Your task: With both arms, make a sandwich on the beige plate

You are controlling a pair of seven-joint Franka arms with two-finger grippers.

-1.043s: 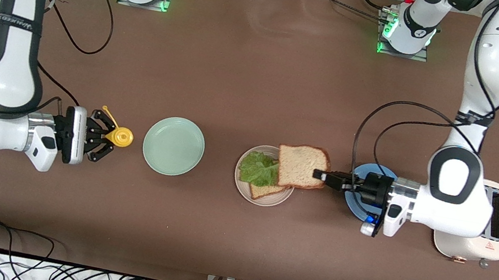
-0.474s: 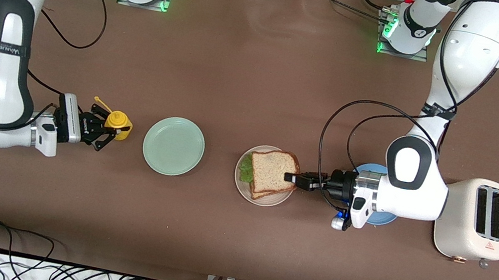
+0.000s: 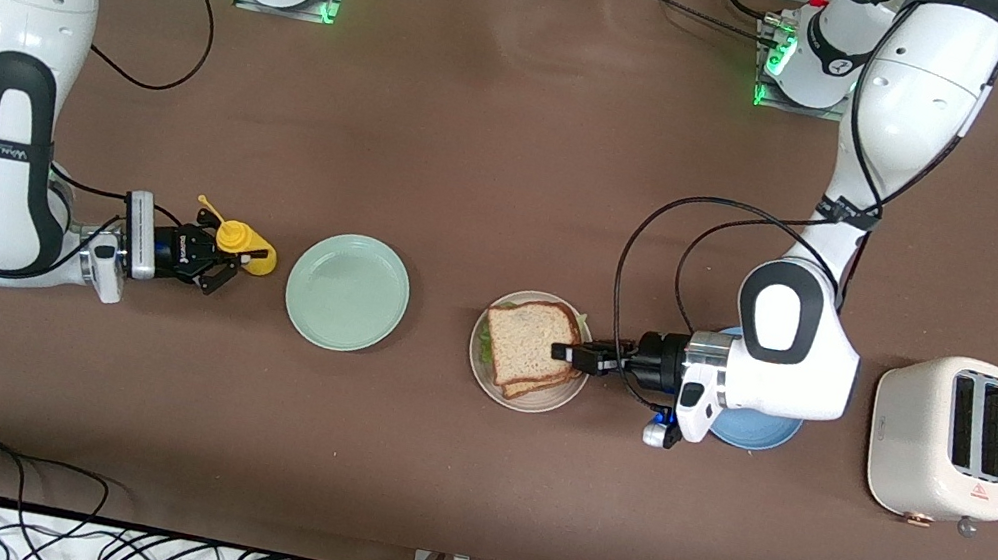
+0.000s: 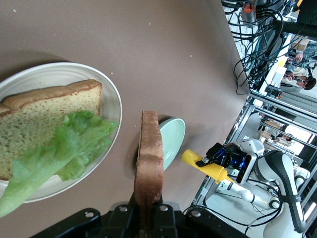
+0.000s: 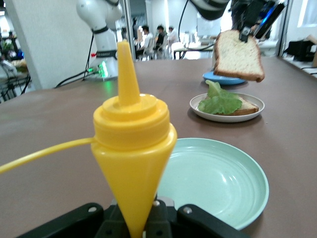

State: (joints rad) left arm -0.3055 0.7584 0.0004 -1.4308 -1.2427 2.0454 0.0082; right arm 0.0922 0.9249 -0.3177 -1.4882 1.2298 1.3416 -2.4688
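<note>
Next, I release the brown bread slice from my left gripper onto the green lettuce leaf atop the second bread slice (image 3: 537,333) (image 4: 65,142).
My left gripper (image 3: 564,352) (image 4: 147,212) is shut on one edge of a brown bread slice (image 3: 527,337) (image 4: 149,157). It holds that slice in the air over the beige plate (image 3: 539,402) (image 4: 113,97). On the plate lie a second bread slice (image 4: 47,113) and a ruffled green lettuce leaf (image 4: 67,147) (image 5: 218,102). In the front view the held slice hides most of them. My right gripper (image 3: 211,256) (image 5: 136,219) is shut on a yellow squeeze bottle (image 3: 245,245) (image 5: 132,148), low over the table beside the mint-green plate (image 3: 347,291).
A blue plate (image 3: 755,434) lies partly under my left arm's wrist, beside the beige plate. A cream toaster (image 3: 947,436) stands at the left arm's end of the table. Cables run along the table edge nearest the front camera.
My left gripper has carried the bread slice from beside the beige plate to over it, covering the lettuce. My right arm has swung back and lower, with the yellow bottle still gripped.
</note>
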